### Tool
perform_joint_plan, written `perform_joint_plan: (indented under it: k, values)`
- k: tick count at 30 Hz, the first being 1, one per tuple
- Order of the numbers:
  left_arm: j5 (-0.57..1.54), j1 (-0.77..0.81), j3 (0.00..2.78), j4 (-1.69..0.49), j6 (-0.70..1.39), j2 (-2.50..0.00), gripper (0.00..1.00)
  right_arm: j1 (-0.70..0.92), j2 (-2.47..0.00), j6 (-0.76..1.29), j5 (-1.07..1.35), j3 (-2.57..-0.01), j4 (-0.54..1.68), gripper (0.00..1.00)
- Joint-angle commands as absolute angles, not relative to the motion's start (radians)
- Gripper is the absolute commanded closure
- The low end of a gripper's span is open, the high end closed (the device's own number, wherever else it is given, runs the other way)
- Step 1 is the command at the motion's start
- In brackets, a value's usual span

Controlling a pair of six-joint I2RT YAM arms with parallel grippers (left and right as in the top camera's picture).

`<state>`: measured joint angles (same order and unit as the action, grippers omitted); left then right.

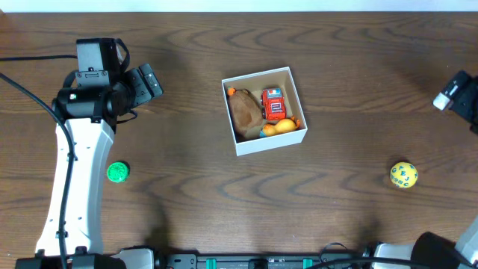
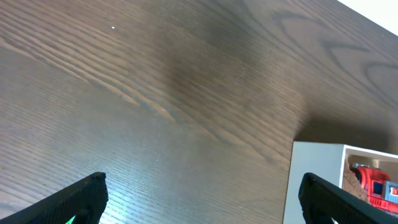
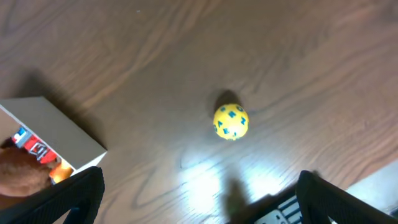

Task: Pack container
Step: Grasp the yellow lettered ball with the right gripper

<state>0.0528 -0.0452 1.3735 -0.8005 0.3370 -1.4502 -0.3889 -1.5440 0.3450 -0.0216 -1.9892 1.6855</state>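
Observation:
My right gripper should grab the sides of the yellow ball (image 1: 404, 175) (image 3: 231, 122), because the ball is still outside the white box.
The container (image 1: 266, 142) is a white square box, in the middle of the table. It holds a brown toy (image 1: 244, 110), a red toy car (image 1: 273, 103) and an orange-yellow toy (image 1: 282, 125). Its corner shows in the left wrist view (image 2: 314, 180) and in the right wrist view (image 3: 53, 127). A green toy (image 1: 117, 172) lies at the left. A yellow ball with blue marks (image 1: 403, 175) lies at the right and shows in the right wrist view (image 3: 231, 121). My left gripper (image 2: 202, 199) is open and empty, left of the box. My right gripper (image 3: 199, 199) is open and empty, above the ball.
The left arm's white link (image 1: 75, 187) runs from the front edge up the left side, with black cables (image 1: 22, 90) beside it. Black equipment (image 1: 246, 261) lines the front edge. The right arm (image 1: 459, 93) sits at the far right edge.

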Motion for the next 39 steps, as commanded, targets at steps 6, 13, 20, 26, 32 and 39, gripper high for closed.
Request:
perform_joint_plan:
  k: [6, 13, 20, 26, 32, 39]
  values:
    - [0.056, -0.049, 1.380, -0.800, 0.343, -1.444, 0.02, -0.487, -1.539, 0.396, -0.037, -1.573, 1.523, 0.01]
    - [0.056, -0.049, 1.380, -0.800, 0.343, -1.444, 0.02, -0.487, -1.539, 0.397, 0.012, -1.204, 1.237, 0.01]
    - [0.056, -0.048, 1.380, -0.801, 0.343, -1.444, 0.02, -0.487, -1.539, 0.415, 0.011, -0.986, 1.027, 0.01]
    - [0.057, -0.048, 1.380, -0.802, 0.343, -1.444, 0.02, -0.487, -1.539, 0.414, 0.007, -0.896, 0.856, 0.05]
    - [0.057, -0.049, 1.380, -0.807, 0.343, -1.444, 0.02, -0.487, -1.539, 0.414, 0.007, -0.872, 0.780, 0.36]
    - [0.057, -0.049, 1.380, -0.807, 0.343, -1.444, 0.02, -0.487, -1.539, 0.414, 0.008, -0.874, 0.777, 0.65]
